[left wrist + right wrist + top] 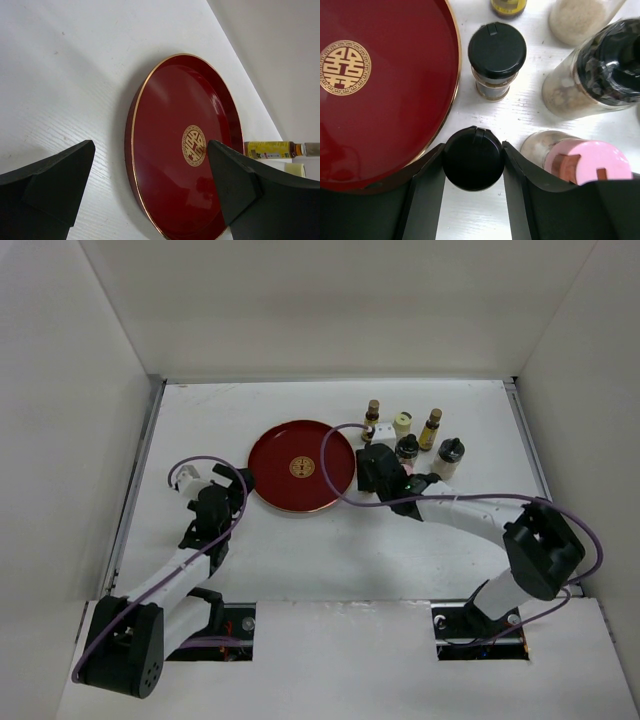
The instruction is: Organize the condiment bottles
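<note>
I should use my right gripper to release the small black-capped bottle on the red tray's rim side (261, 464) that is nearest to my left gripper.
My right gripper (473, 150) is shut on a small black-capped bottle (473, 165), just right of the round red tray (380, 100). Around it in the right wrist view stand a second black-capped bottle (496, 55), a pink-capped jar (585, 160), a tall jar with a black grinder top (600, 70) and a pale jar (580, 15). From above, two amber bottles with gold caps (372, 415) (431, 427), a cream bottle (402, 424) and a black-capped jar (447, 457) stand behind my right gripper (378, 468). My left gripper (151, 147) is open and empty at the tray's left edge.
The red tray (302, 467) with its gold emblem holds nothing and lies at the table's middle. White walls enclose the table on the left, back and right. An amber bottle (272, 149) shows beyond the tray (165, 150) in the left wrist view.
</note>
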Robot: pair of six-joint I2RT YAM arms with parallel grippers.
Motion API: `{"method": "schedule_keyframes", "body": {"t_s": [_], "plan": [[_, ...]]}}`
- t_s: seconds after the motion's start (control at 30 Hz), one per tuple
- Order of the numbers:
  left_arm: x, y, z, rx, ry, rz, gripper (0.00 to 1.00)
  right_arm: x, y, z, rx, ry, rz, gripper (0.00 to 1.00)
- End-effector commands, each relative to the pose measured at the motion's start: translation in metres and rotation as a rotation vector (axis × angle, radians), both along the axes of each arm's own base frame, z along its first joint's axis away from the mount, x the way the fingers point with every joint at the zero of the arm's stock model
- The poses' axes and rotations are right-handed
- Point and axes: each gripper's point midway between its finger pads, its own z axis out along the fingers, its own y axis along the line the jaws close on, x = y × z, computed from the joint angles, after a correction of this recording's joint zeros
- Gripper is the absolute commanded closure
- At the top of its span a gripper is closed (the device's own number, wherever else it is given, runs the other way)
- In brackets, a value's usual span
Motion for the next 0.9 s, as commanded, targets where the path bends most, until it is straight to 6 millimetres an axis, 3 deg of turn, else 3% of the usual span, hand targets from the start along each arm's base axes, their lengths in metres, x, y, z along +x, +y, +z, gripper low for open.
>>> {"method": "schedule_keyframes", "body": {"t_s": [0.0,0.13,0.37,0.47,0.6,0.87], "plan": [[0.003,0.002,0.012,-0.024,-0.058,0.013,0.0,0.006,0.014,0.086,0.065,-0.2,-0.006,0.63],[0.003,0.0,0.013,-0.037,-0.061,0.005,0.0,0.008,0.042,0.122,0.141,-0.249,0.058,0.63],[-0.002,0.019,-0.006,-0.111,-0.023,0.075,0.0,0.046,0.145,0.134,0.26,-0.246,0.216,0.67],[-0.003,0.026,-0.013,-0.115,-0.007,0.103,0.0,0.064,0.188,0.128,0.274,-0.237,0.266,0.67],[-0.003,0.024,-0.013,-0.127,-0.008,0.093,0.0,0.083,0.23,0.113,0.273,-0.241,0.299,0.67],[-0.001,0.019,-0.01,-0.118,-0.017,0.08,0.0,0.092,0.274,0.079,0.239,-0.227,0.34,0.67]]}}
